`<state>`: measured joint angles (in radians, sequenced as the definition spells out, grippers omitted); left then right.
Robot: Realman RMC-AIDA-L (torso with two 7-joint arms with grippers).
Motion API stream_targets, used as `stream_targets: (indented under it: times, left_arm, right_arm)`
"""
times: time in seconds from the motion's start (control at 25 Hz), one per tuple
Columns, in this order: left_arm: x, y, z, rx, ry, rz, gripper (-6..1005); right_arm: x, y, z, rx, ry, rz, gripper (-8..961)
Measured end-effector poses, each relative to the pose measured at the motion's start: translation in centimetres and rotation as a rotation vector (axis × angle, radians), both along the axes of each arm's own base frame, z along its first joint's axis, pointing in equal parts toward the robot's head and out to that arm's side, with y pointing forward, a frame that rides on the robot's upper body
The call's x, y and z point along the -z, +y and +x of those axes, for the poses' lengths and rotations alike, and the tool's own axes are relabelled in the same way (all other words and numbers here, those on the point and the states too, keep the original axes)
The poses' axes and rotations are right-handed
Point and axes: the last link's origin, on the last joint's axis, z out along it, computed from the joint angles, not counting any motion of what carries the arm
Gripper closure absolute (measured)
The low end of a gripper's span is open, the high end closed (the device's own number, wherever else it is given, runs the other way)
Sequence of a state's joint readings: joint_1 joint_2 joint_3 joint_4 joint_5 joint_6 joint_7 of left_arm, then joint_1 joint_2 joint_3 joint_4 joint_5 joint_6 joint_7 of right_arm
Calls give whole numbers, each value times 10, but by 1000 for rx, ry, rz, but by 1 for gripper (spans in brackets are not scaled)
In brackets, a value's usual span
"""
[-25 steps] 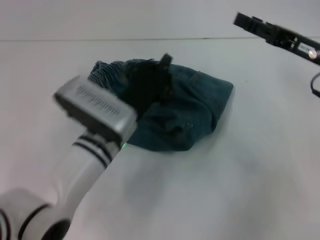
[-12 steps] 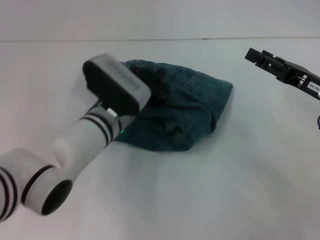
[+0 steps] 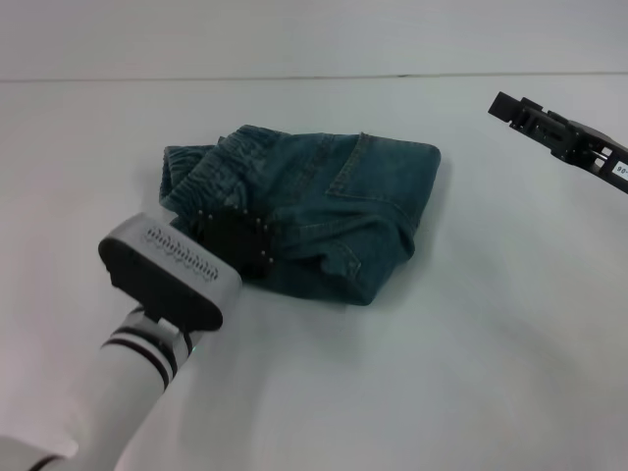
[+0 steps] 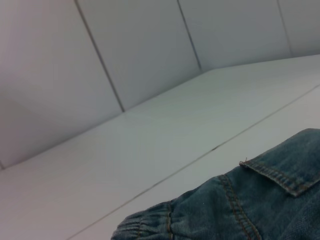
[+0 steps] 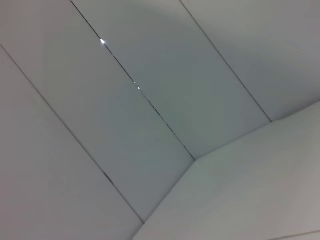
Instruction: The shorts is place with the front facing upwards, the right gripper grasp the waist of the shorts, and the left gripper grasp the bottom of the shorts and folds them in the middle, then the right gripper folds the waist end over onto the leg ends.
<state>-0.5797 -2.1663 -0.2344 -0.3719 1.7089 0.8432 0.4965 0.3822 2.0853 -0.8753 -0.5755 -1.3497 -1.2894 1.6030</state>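
Next, I will lift my left gripper off the shorts [image 3: 178, 186] and draw it back toward my base, leaving the bundle lying on the table.
The blue-green denim shorts [image 3: 334, 206] lie folded into a compact bundle on the white table [image 3: 442, 373], a stitched pocket facing up. The gathered waist [image 3: 201, 167] puckers at the bundle's left end and also shows in the left wrist view as the waist [image 4: 145, 227] beside the shorts' pocket seam [image 4: 272, 175]. I cannot pick out the bottom of the shorts in the fold. My left gripper [image 3: 238, 245] sits at the bundle's near-left edge, overlapping the denim. My right gripper [image 3: 520, 113] hangs above the table at the far right, well apart from the shorts.
Bare white tabletop surrounds the shorts on every side. A pale panelled wall [image 5: 150, 100] rises behind the table's far edge [image 3: 314, 77]. The left forearm [image 3: 137, 392] crosses the near-left corner.
The left arm has drawn back from above the shorts to their near-left edge. The bundle now lies flatter and mostly uncovered. The right gripper has shifted towards the front.
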Motion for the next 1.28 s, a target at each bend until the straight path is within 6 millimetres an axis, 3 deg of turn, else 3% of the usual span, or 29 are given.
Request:
stream_targets:
  times: [0.28,0.44,0.48,0.64,0.88,1.08,1.28]
  left_arm:
    - [-1,-17,-5,-51,-43,53,989]
    - [-16,-26,-3,-22,-152,161,987]
    - [-32,-35,3,43,-269,235,987]
    - [-49,-41,0,96,-419,262,985]
    - [-72,-47,-20,136,-629,130,982]
    - [-90,-56,-36,157,-701,-136,980]
    - [-98,-54,-46,94,-636,-385,824]
  right_arm:
    - [0,-2,3,6,-8,-1,170]
    - [0,-4,5,3,-15,4,171]
    - [-1,-5,6,4,-18,7,171]
    - [-1,-8,9,-8,-37,21,171]
    - [3,-29,2,-238,-185,-11,172]
    - [9,-50,-3,-420,-329,-106,170]
    - [9,-52,-3,-427,-354,-113,136]
